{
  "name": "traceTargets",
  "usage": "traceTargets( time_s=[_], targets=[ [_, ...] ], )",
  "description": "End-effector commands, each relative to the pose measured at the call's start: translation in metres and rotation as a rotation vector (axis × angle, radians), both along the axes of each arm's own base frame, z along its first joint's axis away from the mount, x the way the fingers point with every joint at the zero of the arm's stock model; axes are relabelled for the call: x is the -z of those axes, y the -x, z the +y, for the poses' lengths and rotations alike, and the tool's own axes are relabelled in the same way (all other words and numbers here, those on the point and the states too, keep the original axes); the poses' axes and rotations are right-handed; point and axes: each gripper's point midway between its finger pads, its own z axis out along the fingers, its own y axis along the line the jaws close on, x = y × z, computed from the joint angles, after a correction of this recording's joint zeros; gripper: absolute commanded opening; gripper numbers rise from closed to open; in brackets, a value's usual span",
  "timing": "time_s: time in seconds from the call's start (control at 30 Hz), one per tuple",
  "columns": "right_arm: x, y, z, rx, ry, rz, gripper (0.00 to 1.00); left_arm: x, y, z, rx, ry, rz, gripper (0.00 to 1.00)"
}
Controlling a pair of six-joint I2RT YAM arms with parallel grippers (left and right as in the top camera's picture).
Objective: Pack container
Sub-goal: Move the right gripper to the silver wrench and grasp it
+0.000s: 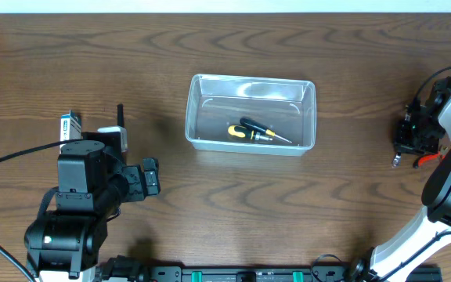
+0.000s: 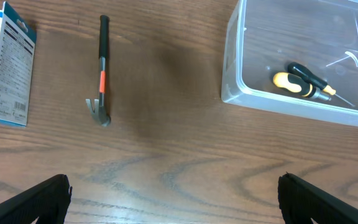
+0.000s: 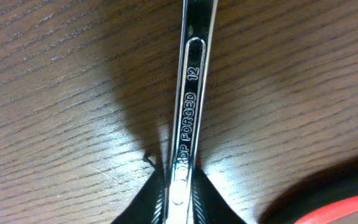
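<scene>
I will set the chrome wrench down in the clear plastic container [image 1: 259, 119] behind the screwdrivers using my right gripper.
The clear plastic container [image 1: 250, 114] stands at the table's middle, with a yellow-and-black screwdriver [image 1: 255, 132] inside; both also show in the left wrist view, container [image 2: 260, 99] and screwdriver [image 2: 303, 82]. My left gripper [image 2: 174, 199] is open and empty above bare table, left of the container. A small black hammer [image 2: 103, 68] lies ahead of it. My right gripper [image 3: 180, 193] is shut on a chrome wrench [image 3: 191, 93] marked "12", at the table's far right [image 1: 413, 133].
A blue-and-white box [image 2: 4, 65] lies left of the hammer, and shows in the overhead view [image 1: 70, 125]. A red-handled tool [image 1: 429, 159] lies by the right gripper, its red edge in the right wrist view [image 3: 340, 208].
</scene>
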Motion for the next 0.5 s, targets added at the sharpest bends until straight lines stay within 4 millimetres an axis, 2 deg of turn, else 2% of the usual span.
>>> traceTargets(
  time_s=[0.0,0.07,0.27,0.4,0.47],
  targets=[
    [0.015,0.005,0.007,0.013,-0.047,0.03,0.09,-0.007,-0.001,0.001,-0.011,0.001,-0.019,0.98],
    [0.015,0.005,0.007,0.012,-0.047,0.03,0.01,-0.007,-0.001,0.001,-0.01,0.001,-0.019,0.98],
    [0.011,0.003,0.012,0.039,-0.064,0.026,0.01,-0.007,-0.001,0.001,-0.01,0.001,-0.019,0.98],
    [-0.015,-0.013,0.028,0.005,-0.105,-0.02,0.01,-0.007,-0.001,0.001,-0.01,0.001,-0.019,0.98],
    [-0.04,-0.027,0.037,-0.039,-0.094,-0.068,0.01,-0.007,-0.001,0.001,-0.01,0.001,-0.019,0.98]
  ],
)
